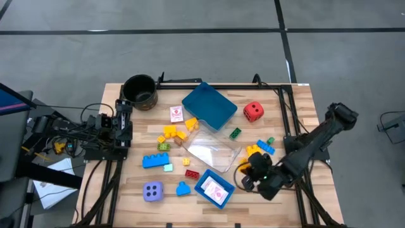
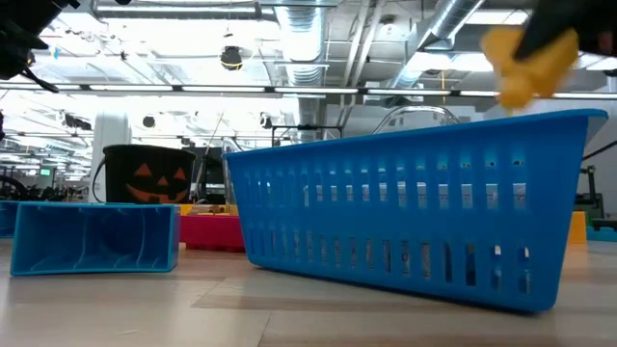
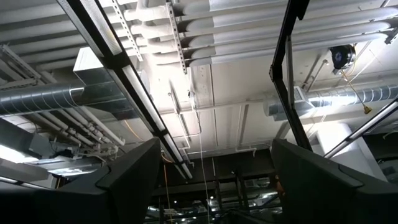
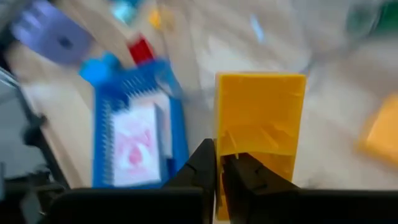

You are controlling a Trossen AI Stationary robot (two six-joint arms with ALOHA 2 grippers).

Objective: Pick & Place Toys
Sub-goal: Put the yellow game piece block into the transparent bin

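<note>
Next, my right gripper releases the yellow brick inside the clear plastic box point(image 1: 212, 151) point(image 4: 260, 28), near the middle of the box's bottom.
My right gripper point(image 4: 217, 155) hangs over the table's near right part point(image 1: 249, 172), shut on a yellow brick point(image 4: 261, 118) that shows its hollow underside. In the low view that brick point(image 2: 530, 58) is a blur above the blue basket's rim. Other toys lie on the table: a red die point(image 1: 253, 112), a lavender die point(image 1: 152, 190), yellow bricks point(image 1: 172, 133), a blue brick point(image 1: 155, 160) and a white card point(image 1: 176, 114). My left gripper point(image 3: 211, 180) waits at the table's left edge point(image 1: 123, 115), open and pointing up at the ceiling. My right gripper pinches one side wall of the yellow brick point(image 4: 219, 144), at the brick's open underside. One finger point(image 4: 202, 163) lies outside the wall and the other point(image 4: 244, 168) inside the hollow. The fingers slant down from the table's right. The brick is lifted clear of the table.
A large blue tray point(image 1: 210, 106) lies at the far middle, with a clear plastic bin point(image 1: 212, 151) nearer. The small blue basket point(image 1: 214, 189) holding a card sits just left of my right gripper. A dark round pot point(image 1: 140, 92) stands at the far left. More bricks point(image 1: 262, 147) lie at the right.
</note>
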